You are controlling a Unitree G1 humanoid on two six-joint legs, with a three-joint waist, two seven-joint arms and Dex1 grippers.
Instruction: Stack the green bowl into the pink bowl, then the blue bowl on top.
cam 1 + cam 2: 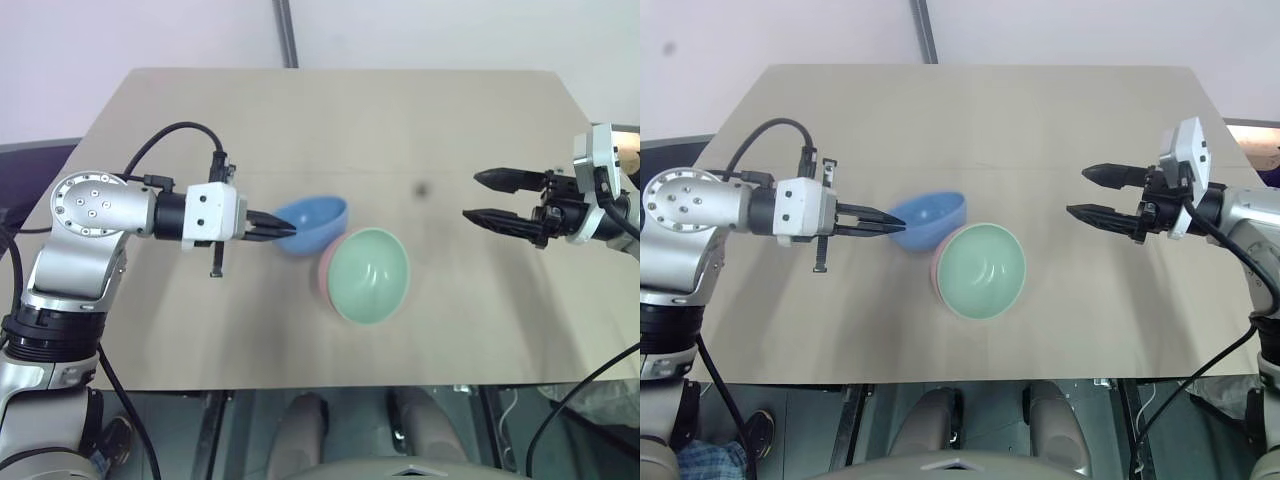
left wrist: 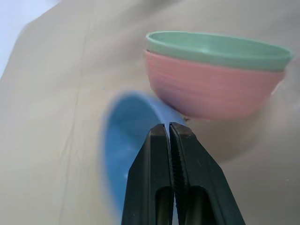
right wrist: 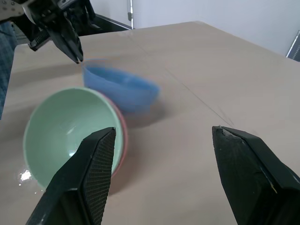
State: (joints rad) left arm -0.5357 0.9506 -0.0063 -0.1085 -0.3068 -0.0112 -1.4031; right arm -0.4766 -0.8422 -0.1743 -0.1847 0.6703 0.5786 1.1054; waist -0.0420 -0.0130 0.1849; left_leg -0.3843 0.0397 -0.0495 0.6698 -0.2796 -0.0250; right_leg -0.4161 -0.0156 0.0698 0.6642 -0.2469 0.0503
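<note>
The blue bowl is tilted against the pink bowl with its rim not between the left gripper's shut fingers, so the robot should open that gripper and take the blue bowl's rim (image 2: pixel 161 115).
The green bowl (image 1: pixel 368 275) sits nested inside the pink bowl (image 1: pixel 325 272) near the middle of the tan table (image 1: pixel 300 120). Just to their left the blue bowl (image 1: pixel 315 222) rocks loose, tilted and blurred, on the table. My left gripper (image 1: pixel 285 228) is shut on nothing, the fingers (image 2: pixel 180 154) pressed together with the blue bowl (image 2: pixel 126 136) behind them. Far to the right my right gripper (image 1: pixel 470 197) stands open and holds nothing, pointing toward the bowls. From the right wrist I see the green bowl (image 3: pixel 70 131) and the blue bowl (image 3: pixel 122 89) ahead of the wide-apart fingers.
A dark pole (image 1: pixel 287 35) rises behind the table's far edge. The table's front edge (image 1: pixel 350 388) lies close below the bowls. Bare tabletop stretches between the stack and my right gripper.
</note>
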